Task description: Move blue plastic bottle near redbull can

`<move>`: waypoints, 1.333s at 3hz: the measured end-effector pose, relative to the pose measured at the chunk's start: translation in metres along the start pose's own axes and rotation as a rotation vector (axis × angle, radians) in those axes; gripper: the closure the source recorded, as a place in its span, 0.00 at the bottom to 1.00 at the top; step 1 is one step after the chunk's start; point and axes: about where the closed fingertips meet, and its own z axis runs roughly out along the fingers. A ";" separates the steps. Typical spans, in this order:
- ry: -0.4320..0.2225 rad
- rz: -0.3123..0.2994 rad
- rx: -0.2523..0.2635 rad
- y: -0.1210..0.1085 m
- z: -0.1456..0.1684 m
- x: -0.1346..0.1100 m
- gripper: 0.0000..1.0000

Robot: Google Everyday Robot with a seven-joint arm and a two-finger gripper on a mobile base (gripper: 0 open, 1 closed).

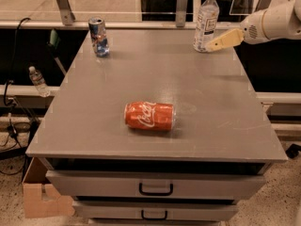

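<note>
I need to next close my gripper around the middle of the plastic bottle (205, 26), between its white cap and its bottom.
The plastic bottle (206, 20) stands upright at the far right of the grey table top (155, 79); it is clear with a white cap and a pale label. The redbull can (99, 36) stands upright at the far left of the table, slim, blue and silver. My gripper (210, 46) comes in from the right on a white arm, its tan fingers (225, 40) pointing left, with the tip at the bottle's lower right side, touching or nearly so.
An orange-red Coca-Cola can (149, 116) lies on its side at the table's middle front. Two drawers (155, 187) sit under the top. A small bottle (37, 81) stands on a ledge at the left. A cardboard box (40, 197) is on the floor. Metal posts stand behind the table.
</note>
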 end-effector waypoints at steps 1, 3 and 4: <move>-0.062 0.032 -0.005 -0.013 0.026 -0.005 0.00; -0.177 0.056 -0.032 -0.026 0.070 -0.031 0.00; -0.222 0.067 -0.037 -0.029 0.084 -0.042 0.18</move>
